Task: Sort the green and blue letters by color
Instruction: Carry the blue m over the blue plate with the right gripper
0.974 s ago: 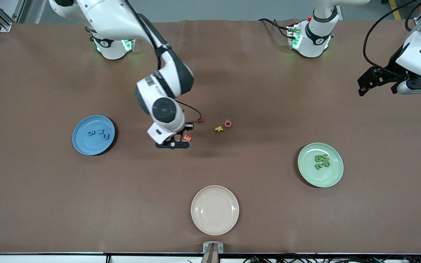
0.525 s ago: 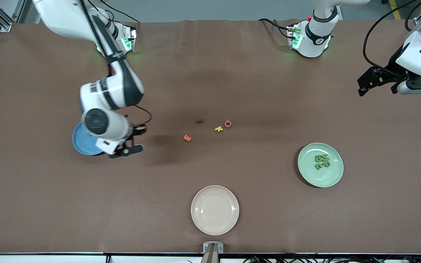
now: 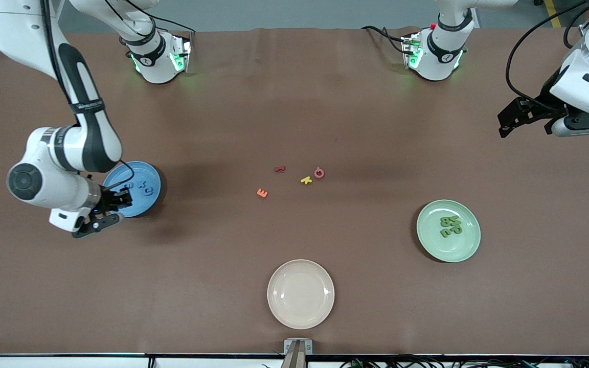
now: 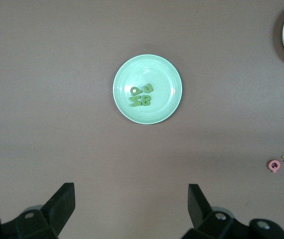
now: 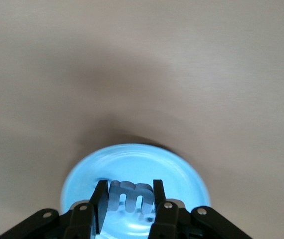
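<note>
I will release the blue letter m from my right gripper on the blue plate (image 3: 130, 205) (image 5: 142, 175), close to the plate's rim that faces the front camera.
My right gripper (image 3: 113, 207) is over the edge of the blue plate (image 3: 141, 171) that faces the front camera. It is shut on a blue letter m (image 5: 132, 199), held upright between its fingers above the plate (image 5: 181, 174). A blue X (image 3: 142, 184) and C (image 3: 148, 191) lie on that plate; the blue G is hidden. Four green letters (image 3: 450, 226) lie clustered on the green plate (image 3: 427, 240), also in the left wrist view (image 4: 142, 97). My left gripper (image 3: 523, 118) waits open and empty, high at the left arm's end of the table; its jaws (image 4: 131, 194) stand wide apart.
A cream plate (image 3: 300, 294) sits near the front camera's table edge. In mid-table lie an orange letter (image 3: 262, 192), a dark red letter (image 3: 279, 168), a yellow letter (image 3: 306, 180) and a pink letter (image 3: 319, 173).
My right arm has swung from beside the orange letter in mid-table over to the blue plate. The left arm has barely moved.
</note>
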Action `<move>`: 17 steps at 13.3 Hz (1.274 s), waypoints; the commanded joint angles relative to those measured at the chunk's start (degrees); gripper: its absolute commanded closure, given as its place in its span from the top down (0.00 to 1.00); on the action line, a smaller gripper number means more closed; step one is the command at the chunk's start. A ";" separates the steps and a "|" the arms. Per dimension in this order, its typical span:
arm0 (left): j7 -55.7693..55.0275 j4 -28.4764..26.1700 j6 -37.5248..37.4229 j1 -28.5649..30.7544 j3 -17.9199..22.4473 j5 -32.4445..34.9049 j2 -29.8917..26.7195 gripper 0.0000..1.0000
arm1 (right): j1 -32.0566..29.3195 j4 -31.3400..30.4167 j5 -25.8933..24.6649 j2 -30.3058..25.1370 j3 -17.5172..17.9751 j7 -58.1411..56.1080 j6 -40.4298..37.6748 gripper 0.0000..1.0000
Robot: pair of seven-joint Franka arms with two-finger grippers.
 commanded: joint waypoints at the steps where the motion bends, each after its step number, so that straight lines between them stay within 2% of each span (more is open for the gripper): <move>1: 0.94 0.73 0.20 -0.01 0.19 -0.83 -0.06 1.00 | -2.79 -0.65 -0.66 0.97 1.26 -0.25 2.00 0.18; 6: 0.94 1.79 0.29 -0.10 0.19 -0.83 1.00 1.00 | -3.94 -1.44 -0.57 3.79 1.26 -0.07 4.20 0.18; 10: 0.94 1.79 1.25 -0.27 0.19 -0.83 1.52 1.00 | -3.33 -5.74 -0.40 3.79 1.26 0.02 7.54 0.18; 14: 0.94 1.79 2.31 -0.27 0.19 -0.83 2.14 1.00 | -2.63 -7.16 0.04 3.70 1.26 0.02 8.68 0.20; 15: 0.94 1.88 2.31 -0.27 0.19 -0.83 2.14 1.00 | -2.54 -7.16 0.04 3.70 1.26 0.02 8.68 0.23; 17: 1.03 1.79 2.31 -0.27 0.19 -0.83 2.14 1.00 | -2.63 -6.98 0.04 3.70 1.26 0.02 8.77 0.59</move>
